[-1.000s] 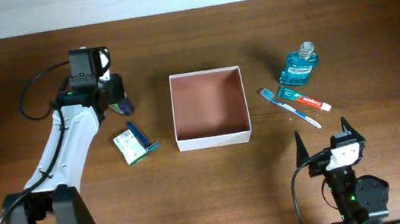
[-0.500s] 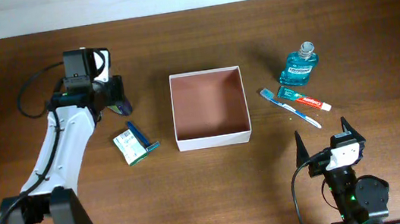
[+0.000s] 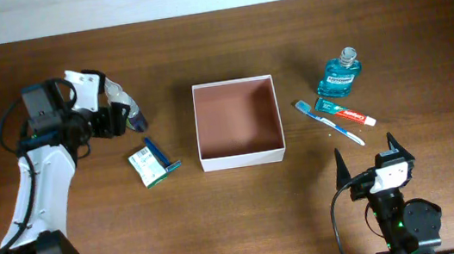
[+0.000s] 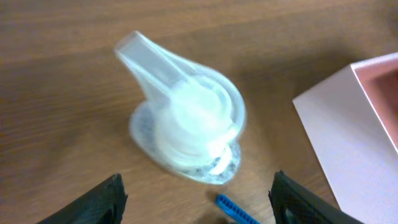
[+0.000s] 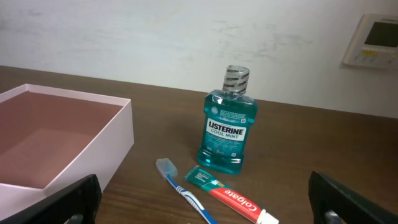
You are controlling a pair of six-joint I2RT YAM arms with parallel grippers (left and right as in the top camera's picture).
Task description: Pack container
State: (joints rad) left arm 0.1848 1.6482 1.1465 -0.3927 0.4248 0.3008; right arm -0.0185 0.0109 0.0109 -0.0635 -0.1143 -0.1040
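Note:
The fingers of my left gripper slant steeply down toward the pump bottle's wide head, so I should back off, level the gripper and close around the pump bottle's body point(image 3: 136, 119) from the side.
The container point(image 3: 243, 154), a square white-walled box with a reddish-brown inside, sits mid-table and holds nothing. Its corner shows at the right of the left wrist view point(image 4: 348, 124), and its wall at the left of the right wrist view point(image 5: 115, 146). A clear pump bottle point(image 3: 126, 113) stands upright left of the box. My left gripper point(image 3: 113, 121) is open just left of it. In the left wrist view the bottle point(image 4: 186, 118) is ahead of the spread gripper point(image 4: 199, 208), untouched. My right gripper point(image 3: 366, 160) is open near the front edge, holding nothing point(image 5: 205, 214).
A teal mouthwash bottle point(image 3: 342, 74) stands right of the box, where a toothpaste tube point(image 3: 347, 113) and a blue toothbrush point(image 3: 332, 123) lie. A green-and-white carton point(image 3: 148, 166) and a blue stick-like item point(image 3: 159, 153) lie front-left of it, below the pump bottle.
The left arm has swung back to the left, away from the pump bottle, and its jaws have spread wider. The bottle stays standing. The right arm has not moved.

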